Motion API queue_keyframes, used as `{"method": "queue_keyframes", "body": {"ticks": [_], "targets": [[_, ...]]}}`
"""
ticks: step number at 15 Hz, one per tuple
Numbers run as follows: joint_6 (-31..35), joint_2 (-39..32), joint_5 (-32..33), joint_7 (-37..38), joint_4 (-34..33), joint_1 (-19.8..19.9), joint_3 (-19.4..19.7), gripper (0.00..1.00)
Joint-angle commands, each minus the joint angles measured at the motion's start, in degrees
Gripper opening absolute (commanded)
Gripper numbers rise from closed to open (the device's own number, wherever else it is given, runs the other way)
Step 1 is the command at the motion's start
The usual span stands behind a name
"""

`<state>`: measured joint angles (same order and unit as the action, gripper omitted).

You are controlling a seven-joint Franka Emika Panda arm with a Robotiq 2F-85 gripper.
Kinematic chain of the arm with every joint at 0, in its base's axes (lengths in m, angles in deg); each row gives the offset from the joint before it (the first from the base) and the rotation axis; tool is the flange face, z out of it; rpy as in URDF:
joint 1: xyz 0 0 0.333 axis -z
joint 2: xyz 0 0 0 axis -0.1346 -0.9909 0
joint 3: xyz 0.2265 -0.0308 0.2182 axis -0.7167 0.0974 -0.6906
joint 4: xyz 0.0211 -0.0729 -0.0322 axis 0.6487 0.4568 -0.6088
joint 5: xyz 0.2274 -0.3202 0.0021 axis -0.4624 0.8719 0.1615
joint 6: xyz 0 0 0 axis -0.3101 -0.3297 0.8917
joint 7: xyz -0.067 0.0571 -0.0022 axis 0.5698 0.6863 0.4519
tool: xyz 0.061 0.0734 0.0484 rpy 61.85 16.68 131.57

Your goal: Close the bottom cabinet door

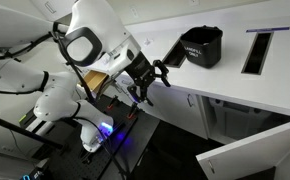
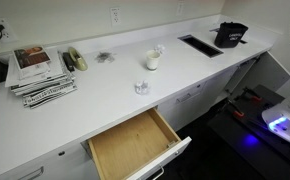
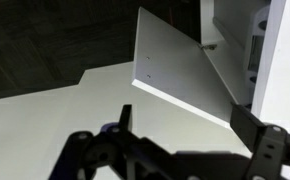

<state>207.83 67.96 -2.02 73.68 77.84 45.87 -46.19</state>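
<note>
Next, my gripper goes to the bottom cabinet door's top edge [image 1: 228, 149] [image 3: 175, 101], near its free corner, and closes there to push the door.
The bottom cabinet door [image 3: 175, 68] is a plain white flat panel. It stands swung open from the cabinet body, with its hinge at the upper right in the wrist view. In an exterior view it juts out low at the right [image 1: 247, 156]. My gripper [image 3: 185, 128] is open and empty. Its two dark fingers frame the door's lower edge from a short distance away and do not touch it. In an exterior view the gripper [image 1: 153, 80] hangs in front of the counter edge, well left of the door.
A black container [image 1: 201, 46] and a rectangular slot [image 1: 257, 50] are on the white counter. A wood-lined drawer [image 2: 135, 145] is pulled out under the counter. Magazines [image 2: 37, 72] and a small cup [image 2: 152, 61] lie on top. The floor below is dark.
</note>
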Motion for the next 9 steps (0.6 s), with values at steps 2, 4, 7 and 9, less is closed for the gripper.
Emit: {"method": "queue_keyframes", "body": {"ticks": [2, 4, 7, 9], "targets": [[4.2, -17.7, -2.5, 6.8, -12.7, 3.0, 3.6, 1.0], [5.9, -23.7, -4.9, 7.5, -17.7, 2.2, 6.5, 1.0], [6.4, -32.4, -10.7, 5.9, -25.2, 0.5, 10.2, 0.74], [6.8, -37.9, -14.5, 5.0, -29.4, -0.4, 12.1, 0.59]]}}
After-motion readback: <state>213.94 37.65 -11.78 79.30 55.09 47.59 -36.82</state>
